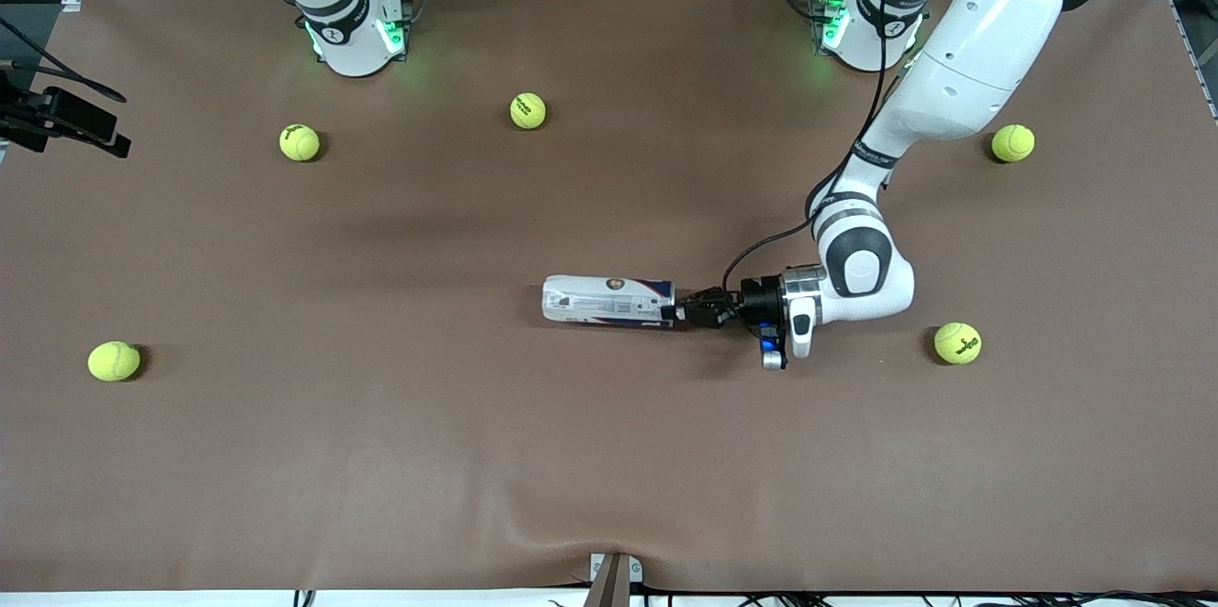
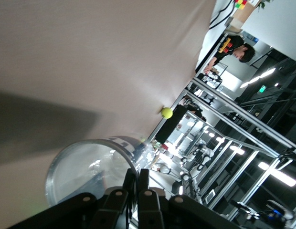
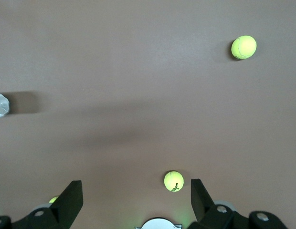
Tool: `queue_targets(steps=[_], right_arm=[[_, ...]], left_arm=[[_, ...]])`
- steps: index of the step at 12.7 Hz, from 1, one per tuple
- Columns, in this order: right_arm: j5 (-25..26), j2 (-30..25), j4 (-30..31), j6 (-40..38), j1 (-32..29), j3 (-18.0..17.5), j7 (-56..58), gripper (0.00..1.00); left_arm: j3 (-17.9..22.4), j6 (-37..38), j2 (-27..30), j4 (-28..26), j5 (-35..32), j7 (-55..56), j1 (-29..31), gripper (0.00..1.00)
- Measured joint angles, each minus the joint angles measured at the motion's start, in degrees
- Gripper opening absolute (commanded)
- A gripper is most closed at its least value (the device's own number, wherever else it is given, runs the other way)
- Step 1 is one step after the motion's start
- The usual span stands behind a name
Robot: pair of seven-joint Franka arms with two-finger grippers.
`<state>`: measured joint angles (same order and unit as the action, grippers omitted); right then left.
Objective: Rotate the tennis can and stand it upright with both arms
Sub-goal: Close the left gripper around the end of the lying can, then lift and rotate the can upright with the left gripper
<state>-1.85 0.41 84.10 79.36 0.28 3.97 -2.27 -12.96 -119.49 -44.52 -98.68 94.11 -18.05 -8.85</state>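
Observation:
Next, I need to turn the tennis can upright with my left gripper, which pinches the can's rim (image 1: 654, 299); it's too early to let go while the can is still on its side.
The tennis can (image 1: 609, 301) is held level a little above the brown mat near the middle of the table. My left gripper (image 1: 677, 310) reaches in level with the mat and is shut on the can's rim at the end toward the left arm's end of the table. In the left wrist view the clear can (image 2: 86, 167) shows its round open end, and the left gripper (image 2: 137, 174) pinches the rim wall. My right gripper (image 3: 135, 185) is open and empty, high over the mat by its own base, partly in the front view. The can's other end (image 3: 0, 105) shows at that view's edge.
Several yellow-green tennis balls lie scattered on the mat: two (image 1: 300, 143) (image 1: 528, 110) near the right arm's base, one (image 1: 114, 362) toward the right arm's end, two (image 1: 1012, 143) (image 1: 957, 342) toward the left arm's end. The last lies close to the left wrist.

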Motion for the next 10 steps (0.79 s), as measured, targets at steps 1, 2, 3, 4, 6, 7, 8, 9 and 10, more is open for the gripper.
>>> queue_targets(steps=[1, 2, 3, 4, 6, 7, 8, 9, 10], right_arm=[[0.0, 0.0, 0.0, 0.0, 0.0, 0.0, 0.0, 1.0], [0.0, 0.0, 0.0, 0.0, 0.0, 0.0, 0.0, 1.0], [0.0, 0.0, 0.0, 0.0, 0.0, 0.1, 0.0, 1.0], [0.0, 0.0, 0.0, 0.0, 0.0, 0.1, 0.0, 1.0], [0.0, 0.0, -0.1, 0.0, 0.0, 0.1, 0.0, 1.0], [0.0, 0.0, -0.2, 0.0, 0.0, 0.1, 0.0, 1.0], [0.0, 0.0, -0.3, 0.0, 0.0, 0.1, 0.0, 1.0], [0.0, 0.0, -0.4, 0.0, 0.0, 0.1, 0.0, 1.0], [0.0, 0.0, -0.4, 0.0, 0.0, 0.1, 0.0, 1.0]], left_arm=[[0.1, 0.0, 0.5, 1.5, -2.1, 3.0, 0.0, 0.0], [0.2, 0.0, 1.3, 3.3, -5.8, 7.4, 0.1, 0.0], [0.3, 0.0, 2.4, 5.2, -10.0, 12.2, 0.2, 0.0], [0.3, -0.1, 3.5, 6.9, -14.6, 17.1, 0.2, 0.0], [0.3, -0.1, 5.8, 10.1, -24.6, 26.2, 0.2, 0.0], [0.3, -0.1, 6.8, 11.7, -29.7, 30.4, 0.2, 0.0], [0.3, -0.2, 7.6, 13.5, -34.6, 35.1, 0.1, 0.0], [0.3, -0.2, 8.3, 15.1, -39.0, 39.8, 0.0, 0.0], [0.0, -0.2, 8.8, 16.4, -43.4, 44.3, -0.1, 0.0]])
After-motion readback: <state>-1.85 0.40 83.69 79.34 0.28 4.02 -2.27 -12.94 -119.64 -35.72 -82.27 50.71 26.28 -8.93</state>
